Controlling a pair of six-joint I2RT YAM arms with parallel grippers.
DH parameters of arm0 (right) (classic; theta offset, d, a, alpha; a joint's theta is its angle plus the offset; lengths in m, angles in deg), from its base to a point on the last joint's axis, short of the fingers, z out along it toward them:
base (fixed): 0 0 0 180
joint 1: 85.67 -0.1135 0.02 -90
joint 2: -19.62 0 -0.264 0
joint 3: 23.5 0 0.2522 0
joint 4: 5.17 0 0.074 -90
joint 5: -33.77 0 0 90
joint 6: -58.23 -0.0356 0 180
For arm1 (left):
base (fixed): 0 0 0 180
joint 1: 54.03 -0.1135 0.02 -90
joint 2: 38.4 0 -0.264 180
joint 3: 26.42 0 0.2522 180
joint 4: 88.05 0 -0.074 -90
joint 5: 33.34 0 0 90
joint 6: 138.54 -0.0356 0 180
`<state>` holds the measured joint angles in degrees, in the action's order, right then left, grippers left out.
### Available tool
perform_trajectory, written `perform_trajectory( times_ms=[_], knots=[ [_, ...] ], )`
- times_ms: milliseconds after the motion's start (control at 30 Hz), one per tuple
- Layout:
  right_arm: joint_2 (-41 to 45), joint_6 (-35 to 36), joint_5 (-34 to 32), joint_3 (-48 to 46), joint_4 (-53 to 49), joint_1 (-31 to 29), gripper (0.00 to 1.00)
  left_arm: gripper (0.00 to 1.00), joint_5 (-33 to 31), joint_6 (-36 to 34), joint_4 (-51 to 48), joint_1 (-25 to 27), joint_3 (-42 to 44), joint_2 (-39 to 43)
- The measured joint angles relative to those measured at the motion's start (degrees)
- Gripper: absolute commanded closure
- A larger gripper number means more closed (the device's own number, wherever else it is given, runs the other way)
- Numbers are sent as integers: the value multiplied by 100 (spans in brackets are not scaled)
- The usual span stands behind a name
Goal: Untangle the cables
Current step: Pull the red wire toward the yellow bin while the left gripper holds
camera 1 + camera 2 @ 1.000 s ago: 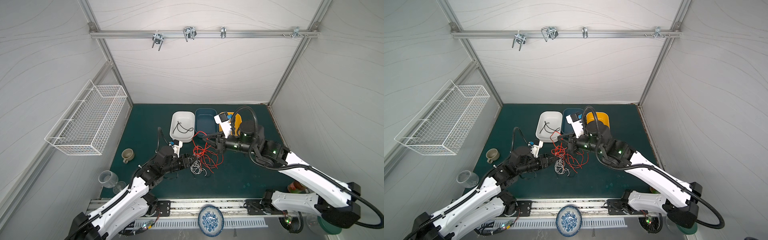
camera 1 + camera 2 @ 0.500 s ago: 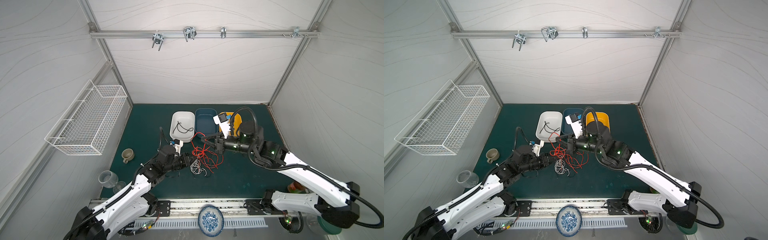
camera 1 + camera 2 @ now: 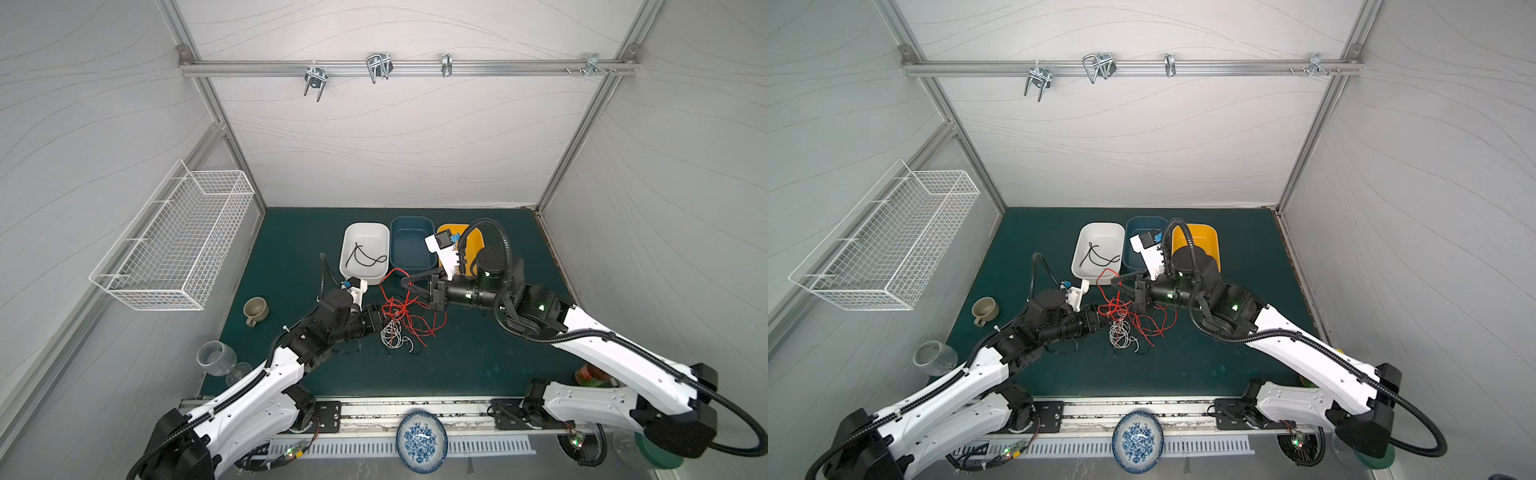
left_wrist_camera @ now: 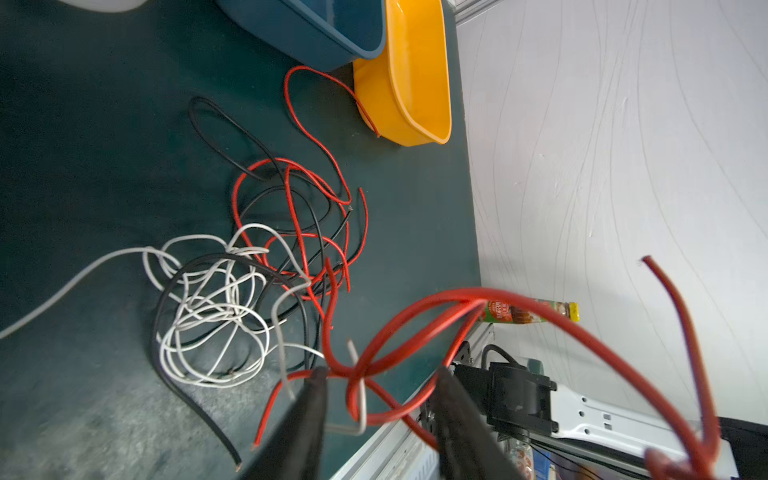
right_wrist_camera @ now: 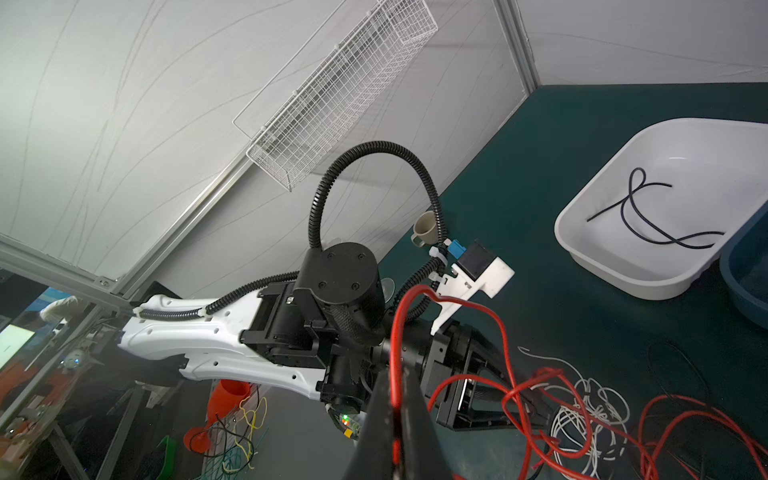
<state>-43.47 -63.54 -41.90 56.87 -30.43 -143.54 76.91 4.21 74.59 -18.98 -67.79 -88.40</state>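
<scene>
Red loops and a white piece of cable hang loose in my left gripper, so my left gripper needs to pinch the red loops (image 4: pixel 385 415) while my right gripper pulls its cable free.
The cables (image 3: pixel 401 320) lie in a tangle of red, white and black wires mid-mat, also seen in a top view (image 3: pixel 1125 322). My right gripper (image 5: pixel 397 376) is shut on a red cable (image 5: pixel 469 307) that arches up from the pile; in both top views it hovers just above the pile's far side (image 3: pixel 405 282) (image 3: pixel 1115 282). My left gripper (image 4: pixel 380 374) is open at the pile's left edge (image 3: pixel 380 316). Red cable loops (image 4: pixel 415 316) and a white strand (image 4: pixel 361 399) pass between its jaws, unpinched. White cables (image 4: pixel 208 316) are coiled beyond it.
A white tub (image 3: pixel 345 253) holding one black cable (image 3: pixel 368 259), a blue tub (image 3: pixel 411 249) and a yellow tub (image 3: pixel 446 230) stand behind the pile. A mug (image 3: pixel 255 309) and a glass (image 3: pixel 216 357) sit left. A wire basket (image 3: pixel 178 241) hangs on the left wall.
My left gripper has edged a little closer into the pile; its jaws narrowed and spread again. The right gripper keeps the red cable lifted in the same place.
</scene>
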Motion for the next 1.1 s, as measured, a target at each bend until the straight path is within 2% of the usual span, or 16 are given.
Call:
perform_trajectory(
  times_ms=[133,267,533,700,833,1100],
  knots=[
    [28,-7,275,-37,149,0,100,48,-103,-101,-74,0,-138,-155],
    [42,-20,463,-61,251,-2,100,55,-258,-234,-199,0,-221,-293],
    [205,-33,514,-203,306,-2,100,85,-494,-321,-299,0,-227,-339],
    [448,-28,-7,-293,153,0,100,100,-522,-328,-306,0,-227,-236],
    [717,-170,-636,-461,-68,227,100,100,-490,-330,-391,0,-227,-164],
    [1484,-852,-1276,-1244,-448,1574,100,100,-439,-442,-872,0,-227,238]
  ],
)
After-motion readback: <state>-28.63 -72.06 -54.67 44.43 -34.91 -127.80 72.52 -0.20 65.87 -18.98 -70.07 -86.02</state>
